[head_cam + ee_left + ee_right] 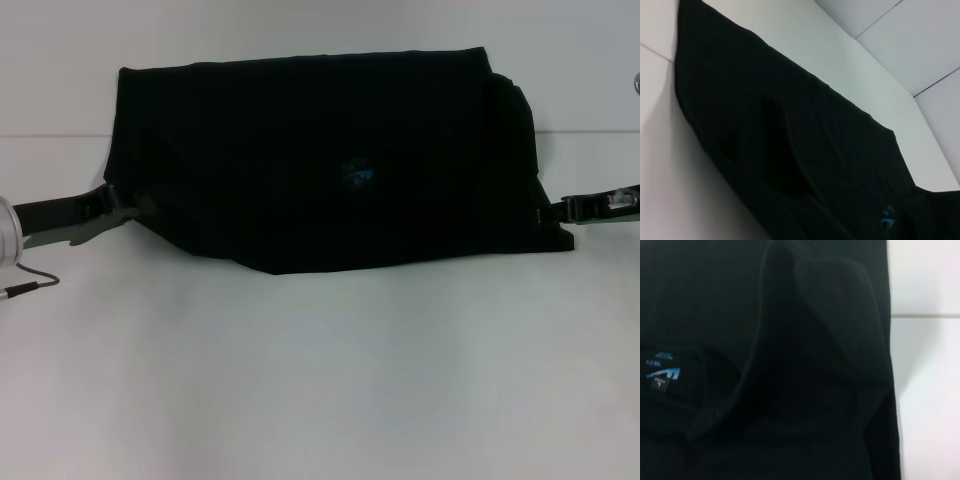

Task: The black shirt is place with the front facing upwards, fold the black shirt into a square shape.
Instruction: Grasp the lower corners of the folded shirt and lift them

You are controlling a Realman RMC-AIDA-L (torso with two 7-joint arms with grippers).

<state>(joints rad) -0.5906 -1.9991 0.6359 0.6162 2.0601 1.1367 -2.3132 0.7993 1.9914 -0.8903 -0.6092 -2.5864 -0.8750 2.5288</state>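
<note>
The robot's right gripper is open at the shirt's side edge behind its near corner, so it should shift towards the near corner point(565, 240) and close on the cloth there before pulling the shirt closer.
The black shirt point(320, 160) is bunched into a wide, folded shape across the back of the white table point(320, 380). Its upper edge reaches beyond a seam in the tabletop, and its front edge sags to a point near the middle. The small blue neck label point(357, 178) faces up; no chest letters show. My left gripper point(135, 207) meets the shirt's left edge, closed on fabric, and my right gripper point(548, 213) meets its right edge, still open. The left wrist view shows the shirt point(790, 150) rising as a slanted sheet. The right wrist view shows the collar fold and label point(662, 375).
A thin cable point(30, 283) trails from the left arm at the table's left edge. The white wall point(300, 30) stands right behind the table. Bare white tabletop stretches in front of the shirt.
</note>
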